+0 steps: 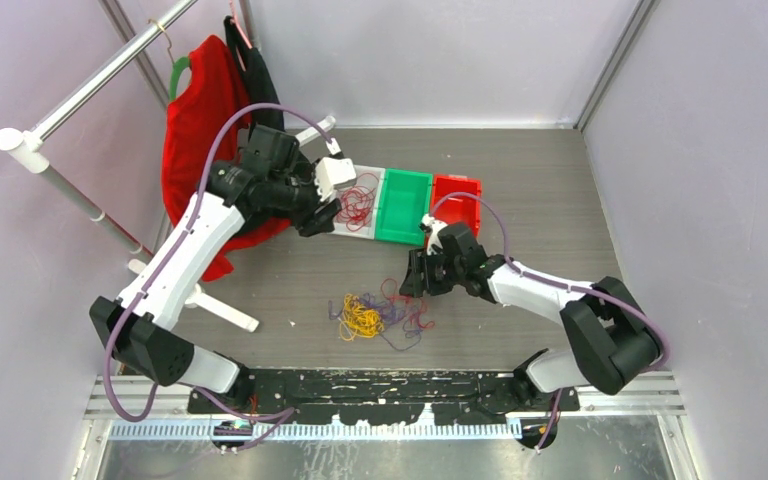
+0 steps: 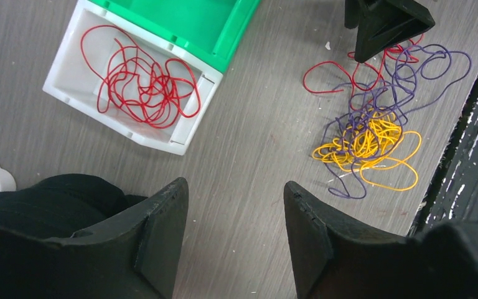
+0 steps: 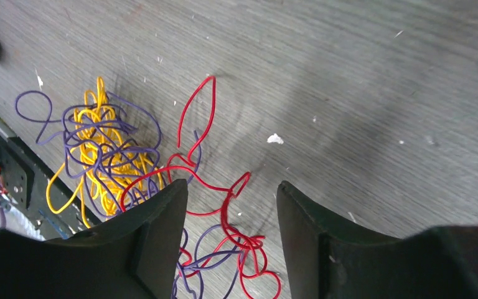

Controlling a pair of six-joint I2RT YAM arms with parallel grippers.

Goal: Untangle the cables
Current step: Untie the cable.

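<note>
I can see the red cable winding through the purple loops, so I will pinch a piece of the red cable (image 3: 225, 215) with my right gripper and hand it to my left gripper by the white bin.
A tangle of yellow, purple and red cables (image 1: 372, 316) lies on the grey table in front of the arm bases. In the right wrist view its yellow strands (image 3: 103, 156) and purple loops sit at the left, and a red cable (image 3: 227, 208) runs between the fingers. My right gripper (image 3: 231, 218) hovers open over that red cable, at the tangle's right edge (image 1: 412, 276). More red cables (image 2: 140, 87) lie coiled in the white bin (image 2: 68, 68). My left gripper (image 2: 235, 205) is open and empty above bare table beside that bin (image 1: 316, 220).
A green bin (image 1: 403, 205) and a red bin (image 1: 457, 192) stand in a row to the right of the white bin. A red garment (image 1: 200, 110) hangs from a white rack (image 1: 80, 100) at the far left. The black base rail (image 1: 380, 390) borders the near edge.
</note>
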